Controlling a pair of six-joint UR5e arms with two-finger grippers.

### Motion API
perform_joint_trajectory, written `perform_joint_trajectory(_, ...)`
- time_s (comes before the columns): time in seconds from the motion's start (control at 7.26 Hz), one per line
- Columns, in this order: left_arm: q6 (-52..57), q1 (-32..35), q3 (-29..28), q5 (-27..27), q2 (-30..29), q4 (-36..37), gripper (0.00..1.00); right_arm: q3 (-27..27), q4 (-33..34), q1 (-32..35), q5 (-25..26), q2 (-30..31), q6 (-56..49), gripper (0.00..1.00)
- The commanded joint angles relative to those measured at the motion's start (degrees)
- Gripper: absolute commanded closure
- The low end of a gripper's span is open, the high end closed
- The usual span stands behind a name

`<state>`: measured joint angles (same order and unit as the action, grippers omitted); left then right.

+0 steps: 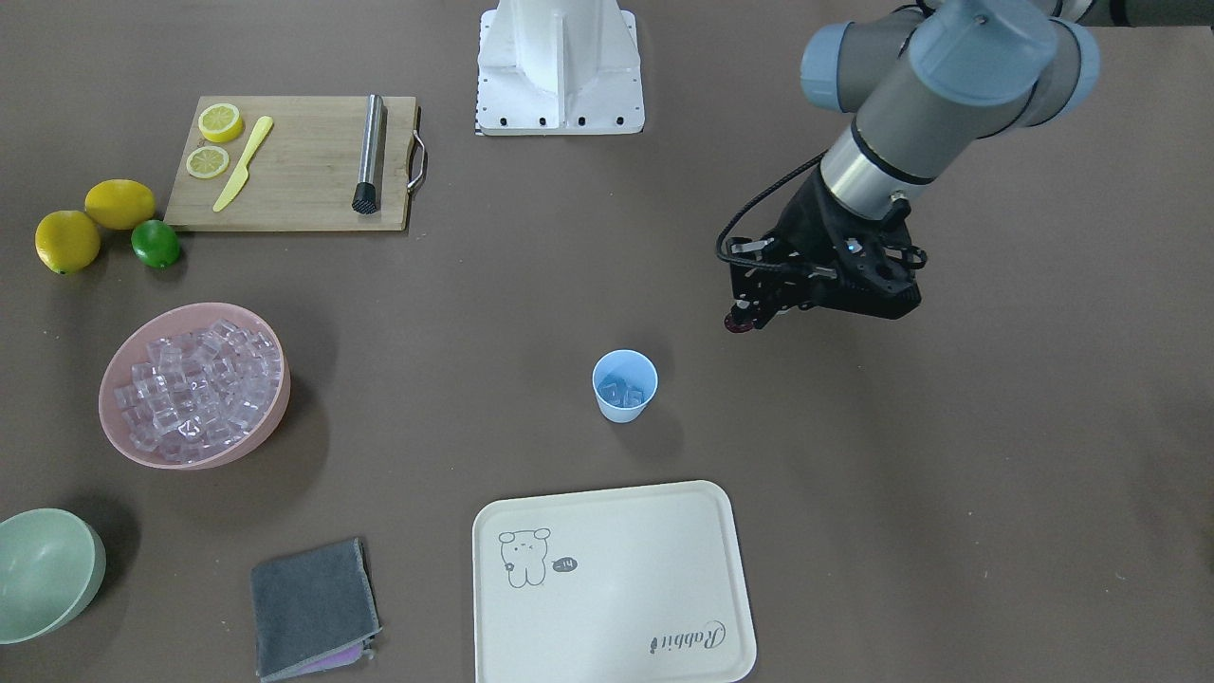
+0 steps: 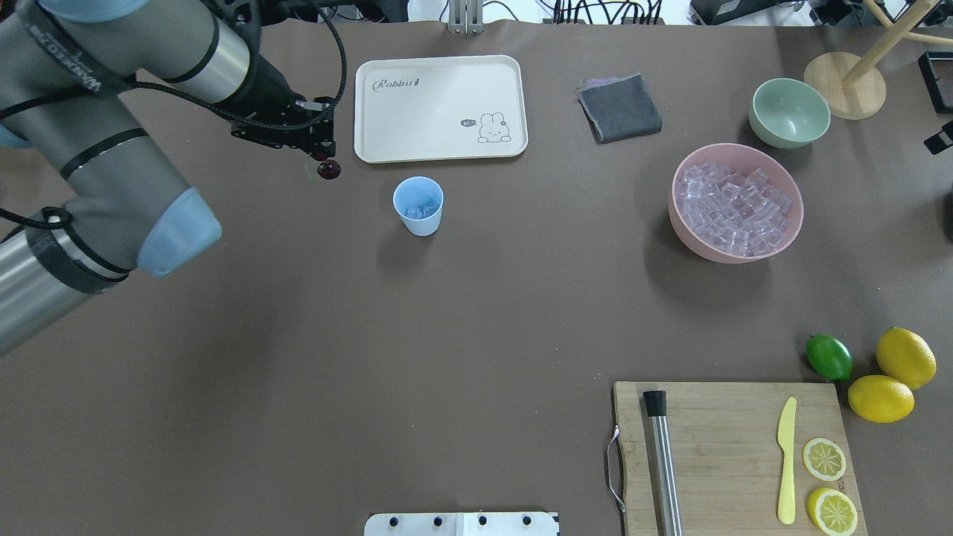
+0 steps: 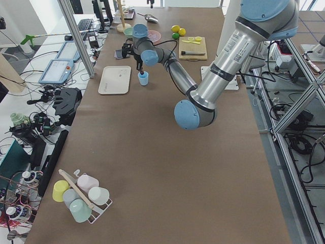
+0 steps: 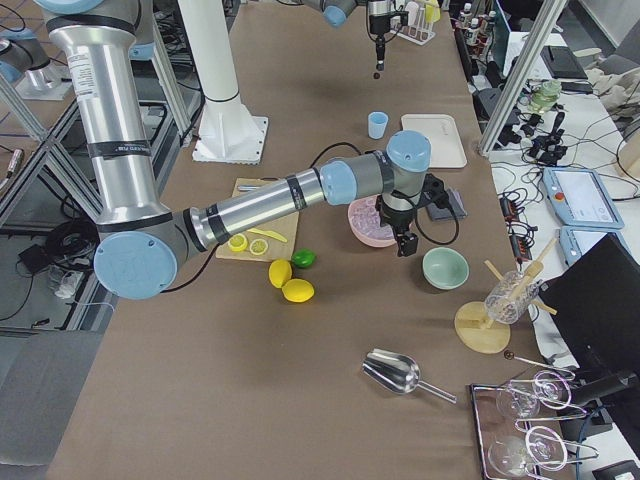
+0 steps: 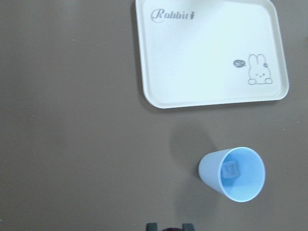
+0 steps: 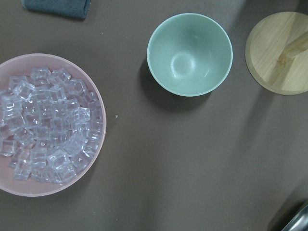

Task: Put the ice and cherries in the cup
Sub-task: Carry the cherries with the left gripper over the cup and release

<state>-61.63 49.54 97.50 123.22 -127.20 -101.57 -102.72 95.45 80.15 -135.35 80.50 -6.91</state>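
Note:
My left gripper should release the dark red cherries onto the ice cubes inside the light-blue cup (image 1: 612, 391) (image 5: 240, 174).
The light-blue cup (image 1: 625, 385) stands upright mid-table, with a few ice cubes (image 5: 231, 169) inside it. It also shows in the overhead view (image 2: 418, 205). My left gripper (image 1: 749, 318) is shut on the dark red cherries (image 2: 328, 170) and holds them above the table, off to one side of the cup. In the left wrist view its fingertips (image 5: 151, 225) just show at the bottom edge. More ice (image 2: 733, 208) fills the pink bowl (image 2: 791, 223). My right gripper (image 4: 405, 240) hangs above the table to the right of the pink and green bowls in the overhead view; it is wide open.
A cream rabbit tray (image 2: 441, 108) lies just beyond the cup. A grey cloth (image 2: 619, 109), a pale green bowl (image 2: 789, 113), a wooden stand base (image 6: 278, 53), a cutting board (image 2: 733, 454) with muddler, knife and lemon slices, two lemons and a lime (image 2: 829, 356) lie on my right.

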Motion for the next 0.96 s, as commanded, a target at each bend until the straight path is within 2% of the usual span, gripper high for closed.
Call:
perform_joint_trajectory(0.0,-4.61,-3.91,-10.26,-5.7,-7.06,-5.97,1.0,0.06,0.0,0.0,0.0,0.09,-0.03,0.01)
perform_joint_trajectory(0.14,-6.9,-4.36,-14.14,-5.98,-8.23,-9.93,1.0,0.06,0.0,0.0,0.0,0.18,-0.03,0.01)
perform_joint_trajectory(0.41,-7.19,-6.54,-15.84,-10.27,-8.06,-11.98,1.0,-0.02,-0.09,-0.09,0.0,0.1,-0.03,0.01)
perform_joint_trajectory(0.83,-8.67,-8.31,-15.24,-10.28,-7.89,-11.9,1.0,0.06,-0.09,-0.09,0.08,0.01,-0.03,0.01)
